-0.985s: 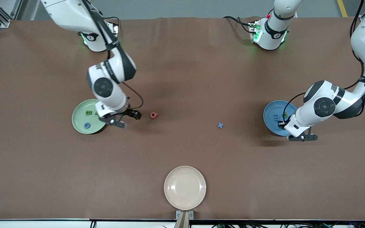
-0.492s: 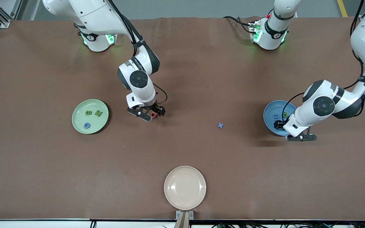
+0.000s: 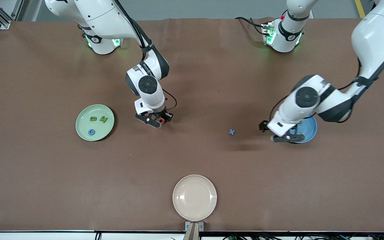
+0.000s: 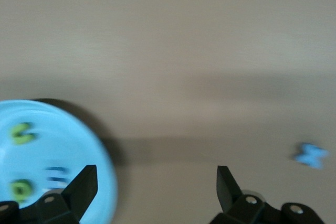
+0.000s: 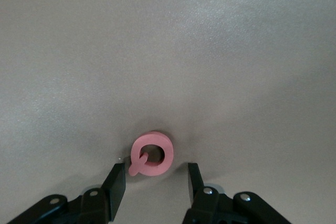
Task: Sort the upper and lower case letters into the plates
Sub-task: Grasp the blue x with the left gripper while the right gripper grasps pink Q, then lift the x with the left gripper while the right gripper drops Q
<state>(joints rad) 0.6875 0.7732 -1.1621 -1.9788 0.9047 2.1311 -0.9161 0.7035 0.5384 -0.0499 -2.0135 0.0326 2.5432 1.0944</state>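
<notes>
The loose letter lies between the grippers, and my left gripper should close on the opposite ends of the blue x [image 3: 231, 132] [image 4: 312, 155].
The pink-red Q [image 3: 161, 120] lies on the table between the open fingertips of my right gripper [image 3: 157, 121]; in the right wrist view the Q [image 5: 152, 153] sits just at the tips of the gripper [image 5: 155, 179], untouched. The pale green plate [image 3: 82, 128] holds a green B [image 3: 93, 118], a green N [image 3: 103, 119] and a blue G [image 3: 92, 132]. My left gripper [image 3: 277, 132] is open and empty, raised above the table beside the bright blue plate [image 3: 311, 129]. In the left wrist view, the blue plate [image 4: 79, 135] holds two green letters and a blue one. The blue x [image 3: 232, 132] lies alone [image 4: 311, 155].
A cream-beige plate [image 3: 194, 197] stands empty near the front camera's edge of the table, midway between the arms. The left arm's wrist covers most of the blue plate in the front view.
My right gripper moved from the green plate's edge to the pink Q and settled around it. My left gripper moved off the blue plate toward the blue x.
</notes>
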